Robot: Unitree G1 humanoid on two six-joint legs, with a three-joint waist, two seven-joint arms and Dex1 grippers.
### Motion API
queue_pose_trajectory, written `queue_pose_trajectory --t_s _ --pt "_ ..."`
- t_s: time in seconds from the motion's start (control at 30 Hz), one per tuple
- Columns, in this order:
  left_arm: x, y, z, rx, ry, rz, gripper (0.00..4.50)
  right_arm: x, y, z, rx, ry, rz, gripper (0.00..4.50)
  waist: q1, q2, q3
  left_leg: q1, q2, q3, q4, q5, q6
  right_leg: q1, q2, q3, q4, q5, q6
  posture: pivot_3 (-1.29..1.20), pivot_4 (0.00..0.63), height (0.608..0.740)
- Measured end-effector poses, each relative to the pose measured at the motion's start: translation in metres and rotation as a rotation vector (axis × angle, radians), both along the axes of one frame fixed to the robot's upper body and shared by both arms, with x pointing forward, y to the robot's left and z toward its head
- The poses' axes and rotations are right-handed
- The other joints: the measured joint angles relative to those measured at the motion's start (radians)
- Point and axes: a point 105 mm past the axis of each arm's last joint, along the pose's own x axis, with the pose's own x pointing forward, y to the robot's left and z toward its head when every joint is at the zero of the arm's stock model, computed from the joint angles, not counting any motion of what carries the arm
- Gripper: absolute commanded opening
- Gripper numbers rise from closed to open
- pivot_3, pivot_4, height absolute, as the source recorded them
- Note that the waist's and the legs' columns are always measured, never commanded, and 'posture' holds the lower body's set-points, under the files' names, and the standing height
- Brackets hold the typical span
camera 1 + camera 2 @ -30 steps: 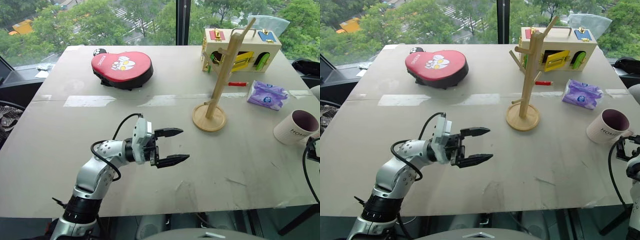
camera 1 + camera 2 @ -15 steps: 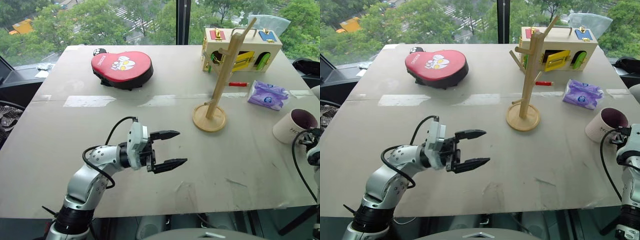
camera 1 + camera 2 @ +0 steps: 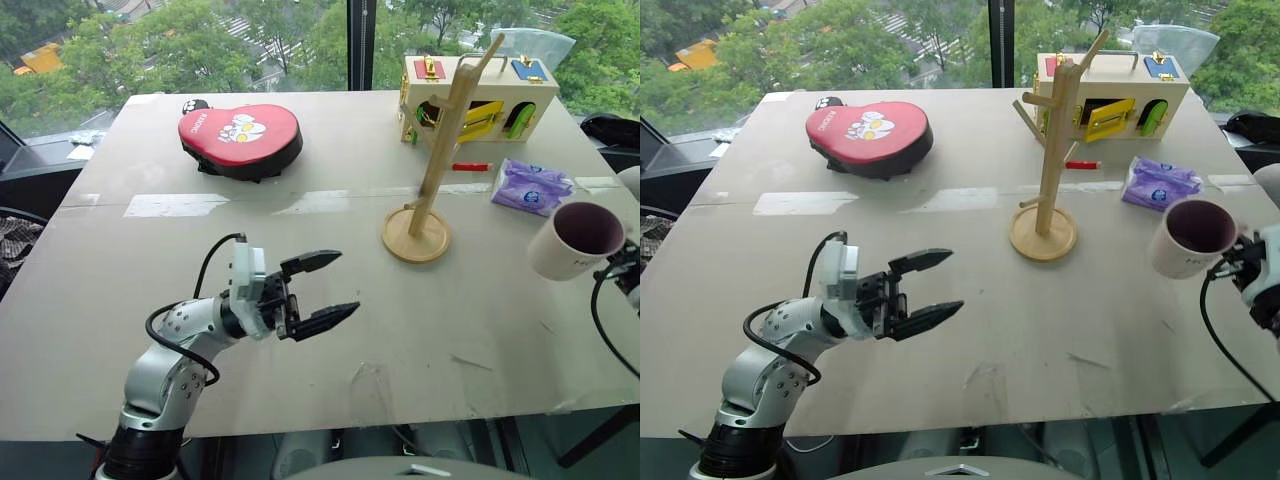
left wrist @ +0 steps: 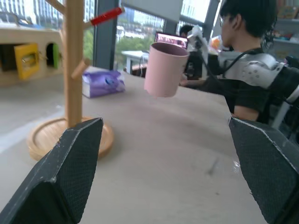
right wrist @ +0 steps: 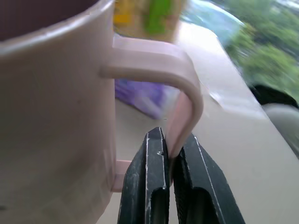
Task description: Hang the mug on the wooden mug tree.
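Note:
The robot's right gripper needs to release the pink mug once its handle is on the wooden mug tree's red-tipped peg [image 3: 456, 213]. The mug now hangs tilted above the table's edge.
The pink mug [image 3: 573, 240] with a dark maroon inside hangs tilted above the table's right edge, clear of the surface. My right gripper [image 5: 169, 156] is shut on the mug's handle [image 5: 182, 100]. The wooden mug tree [image 3: 438, 160] stands on its round base right of the table's middle, to the left of the mug. My left gripper [image 3: 325, 290] hovers open over the table's near left part, pointing right, with nothing between its fingers. In the left wrist view the mug [image 4: 165, 69] floats right of the mug tree [image 4: 74, 60].
A red heart-shaped pad [image 3: 240, 137] lies at the back left. A pale wooden box with coloured doors [image 3: 478, 95] stands behind the tree, a purple tissue pack [image 3: 532, 187] near the box, and one of the tree's pegs has a red tip. A person [image 4: 243, 56] sits past the table's right side.
My right gripper shut on the mug's handle and lifted the mug off the table, carrying it left. My left arm drifted slightly left, still open.

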Motion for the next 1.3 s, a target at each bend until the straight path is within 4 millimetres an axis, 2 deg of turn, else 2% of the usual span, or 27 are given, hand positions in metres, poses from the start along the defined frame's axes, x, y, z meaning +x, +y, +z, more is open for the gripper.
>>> queue_pose_trajectory --t_s 0.07,0.13,0.23,0.3,0.43,0.77,0.87,1.0,1.1,1.17,1.3 --pt "0.002 0.006 -0.001 -0.026 -0.017 0.025 4.42 0.002 0.03 0.032 -0.053 -0.045 0.143 0.06 0.002 -0.002 0.0 0.0 0.001 -0.001 0.0 0.0 0.0 0.0 0.001 -0.001 0.0 0.0 0.0 0.0 0.15 0.733" --pt "-0.001 0.01 -0.002 -0.049 -0.022 0.021 4.42 0.005 0.052 0.047 -0.099 -0.045 0.242 0.06 0.006 -0.002 0.0 -0.001 0.001 -0.001 0.0 0.0 0.0 0.0 0.0 -0.001 -0.001 0.0 -0.001 0.0 0.15 0.733" --pt "-0.005 0.017 -0.001 -0.084 -0.037 0.014 4.42 0.016 0.086 0.059 -0.135 -0.015 0.377 0.06 0.007 -0.004 0.002 -0.002 0.001 -0.001 0.001 0.0 0.0 -0.001 -0.005 -0.001 -0.001 -0.001 -0.003 0.0 0.15 0.733" --pt "-0.008 0.02 -0.002 -0.093 -0.043 0.006 4.42 0.022 0.1 0.062 -0.157 0.008 0.445 0.06 0.01 -0.004 0.002 -0.003 0.001 -0.001 0.001 0.001 -0.001 -0.001 -0.006 -0.003 -0.002 -0.002 -0.004 0.0 0.15 0.733" --pt "-0.013 0.028 -0.003 -0.099 -0.046 0.015 4.42 0.037 0.113 0.063 -0.184 0.071 0.524 0.06 0.008 -0.005 0.003 -0.004 -0.002 -0.002 0.001 0.001 -0.002 -0.002 -0.01 -0.004 -0.002 0.0 -0.002 0.0 0.15 0.733" --pt "-0.021 0.037 0.007 -0.167 -0.096 0.065 4.42 0.068 0.118 0.057 -0.253 0.156 0.558 0.06 0.005 -0.006 0.003 -0.004 -0.003 -0.001 0.001 0.001 -0.002 -0.002 -0.011 -0.007 -0.002 0.0 0.0 0.0 0.15 0.733" --pt "-0.02 0.041 0.011 -0.189 -0.107 0.092 4.42 0.081 0.123 0.049 -0.232 0.186 0.581 0.9 0.002 -0.005 0.003 -0.004 -0.002 -0.001 0.001 0.001 -0.002 -0.002 -0.011 -0.009 -0.001 0.0 0.0 0.0 0.15 0.733" --pt "-0.02 0.041 0.011 -0.191 -0.105 0.095 4.42 0.089 0.121 0.05 -0.237 0.156 0.557 2.71 0.008 -0.006 0.003 -0.004 -0.003 -0.001 0.001 0.001 -0.002 -0.002 -0.01 -0.01 -0.001 0.0 0.0 0.0 0.15 0.733" --pt "-0.018 0.04 0.011 -0.192 -0.095 0.105 4.42 0.078 0.106 0.048 -0.228 0.168 0.538 2.71 0.015 -0.006 0.003 -0.005 -0.004 -0.002 0.001 0.001 -0.002 0.0 -0.01 -0.011 -0.002 0.0 0.0 0.0 0.15 0.733" --pt "-0.015 0.04 0.008 -0.184 -0.068 0.122 4.42 0.065 0.089 0.042 -0.207 0.195 0.506 2.71 0.018 -0.006 0.004 -0.006 -0.004 -0.002 0.001 0.0 -0.001 0.0 -0.012 -0.011 -0.004 0.0 0.0 0.0 0.15 0.733" --pt "-0.005 0.037 -0.008 -0.083 0.032 0.176 4.42 0.027 0.054 0.03 -0.122 0.237 0.413 2.71 0.017 -0.006 0.004 -0.005 -0.004 -0.003 0.0 0.0 -0.001 0.001 -0.013 -0.011 -0.004 0.0 0.0 0.0 0.15 0.733"
